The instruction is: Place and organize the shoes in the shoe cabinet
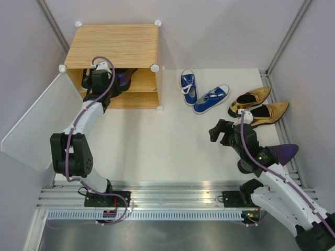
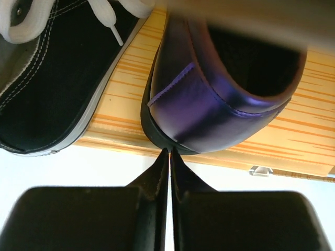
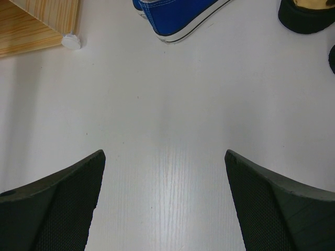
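The back rim of the purple heel [image 1: 243, 162] on the table, near the gold heels, is the next place my right gripper needs to go to and close on.
The wood-grain shoe cabinet [image 1: 112, 44] stands at the back left with its white door [image 1: 36, 125] swung open to the left. My left gripper [image 1: 102, 79] is at its front, jaws shut and empty. In the left wrist view its tips [image 2: 170, 151] touch the back edge of a purple heel [image 2: 220, 104] lying on the shelf [image 2: 293, 141] beside a black sneaker [image 2: 52, 78]. Two blue sneakers [image 1: 201, 94] and two gold heels [image 1: 259, 107] lie on the table to the right. A second purple heel [image 1: 282, 152] lies beside my right arm. My right gripper [image 1: 222, 130] is open and empty above bare table [image 3: 163, 157].
The right wrist view shows a blue sneaker [image 3: 178, 15], the dark heel of a gold shoe [image 3: 306, 15] and the cabinet's lower corner connector [image 3: 70, 41]. Grey walls enclose the table. A metal rail [image 1: 167, 201] runs along the near edge.
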Available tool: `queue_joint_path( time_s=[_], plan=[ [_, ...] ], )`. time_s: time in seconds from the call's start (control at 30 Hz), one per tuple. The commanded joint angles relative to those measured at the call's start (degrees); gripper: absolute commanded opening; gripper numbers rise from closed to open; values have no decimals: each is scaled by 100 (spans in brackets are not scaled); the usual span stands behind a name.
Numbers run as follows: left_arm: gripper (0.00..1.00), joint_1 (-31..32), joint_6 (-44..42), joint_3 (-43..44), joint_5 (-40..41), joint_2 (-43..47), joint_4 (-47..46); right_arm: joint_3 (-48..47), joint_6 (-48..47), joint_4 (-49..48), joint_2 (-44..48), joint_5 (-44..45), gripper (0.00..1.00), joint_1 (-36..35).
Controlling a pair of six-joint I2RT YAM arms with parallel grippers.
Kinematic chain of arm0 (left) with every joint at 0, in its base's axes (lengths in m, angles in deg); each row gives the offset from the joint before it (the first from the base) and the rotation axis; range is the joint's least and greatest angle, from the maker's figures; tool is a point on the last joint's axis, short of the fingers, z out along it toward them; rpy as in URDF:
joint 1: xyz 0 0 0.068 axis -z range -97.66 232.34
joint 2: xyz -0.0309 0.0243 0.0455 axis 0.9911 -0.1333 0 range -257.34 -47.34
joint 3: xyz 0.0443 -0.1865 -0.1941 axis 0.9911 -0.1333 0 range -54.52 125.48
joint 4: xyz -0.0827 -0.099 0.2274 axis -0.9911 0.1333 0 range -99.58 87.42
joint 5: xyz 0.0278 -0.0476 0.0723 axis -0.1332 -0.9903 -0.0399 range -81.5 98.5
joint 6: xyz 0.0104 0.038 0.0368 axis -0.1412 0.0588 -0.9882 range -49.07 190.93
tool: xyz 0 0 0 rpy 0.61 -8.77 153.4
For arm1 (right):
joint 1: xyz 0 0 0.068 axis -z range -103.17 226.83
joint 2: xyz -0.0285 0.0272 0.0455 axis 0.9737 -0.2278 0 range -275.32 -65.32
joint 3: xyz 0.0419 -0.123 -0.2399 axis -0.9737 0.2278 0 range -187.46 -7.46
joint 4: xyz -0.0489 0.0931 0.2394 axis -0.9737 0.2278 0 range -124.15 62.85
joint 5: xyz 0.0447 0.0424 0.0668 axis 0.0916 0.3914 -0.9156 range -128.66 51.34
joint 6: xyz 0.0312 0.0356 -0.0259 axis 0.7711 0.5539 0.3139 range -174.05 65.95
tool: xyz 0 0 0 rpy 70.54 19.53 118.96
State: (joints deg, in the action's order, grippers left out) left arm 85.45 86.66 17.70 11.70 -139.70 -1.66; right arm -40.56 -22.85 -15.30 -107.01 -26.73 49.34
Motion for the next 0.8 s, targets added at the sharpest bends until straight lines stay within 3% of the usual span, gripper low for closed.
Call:
queue_joint_path(
  time_s=[0.0, 0.07, 0.17, 0.3, 0.47, 0.6, 0.77],
  plan=[
    [5, 23, 36, 90, -259, 260, -283, -91, -70, -119, 12, 108, 98, 24],
    [10, 22, 141, -128, -250, 472, -195, -91, -53, -110, 47, 100, 98, 15],
    [35, 23, 211, -411, -197, 1121, 85, -91, -27, -57, 100, 56, 98, 24],
    [52, 23, 194, -446, -285, 1693, 437, -117, 26, 118, 126, 134, 98, 15],
    [66, 23, 264, -647, -915, 2739, 947, -284, 237, 487, 21, 652, 98, 24],
    [80, 23, 343, -1035, -1260, 3398, 1299, -407, 737, 996, -93, 1704, 98, 15],
    [89, 75, 334, -1614, -1464, 4206, 1370, -873, 1194, 1814, -611, 2910, 98, 41]
  ],
)
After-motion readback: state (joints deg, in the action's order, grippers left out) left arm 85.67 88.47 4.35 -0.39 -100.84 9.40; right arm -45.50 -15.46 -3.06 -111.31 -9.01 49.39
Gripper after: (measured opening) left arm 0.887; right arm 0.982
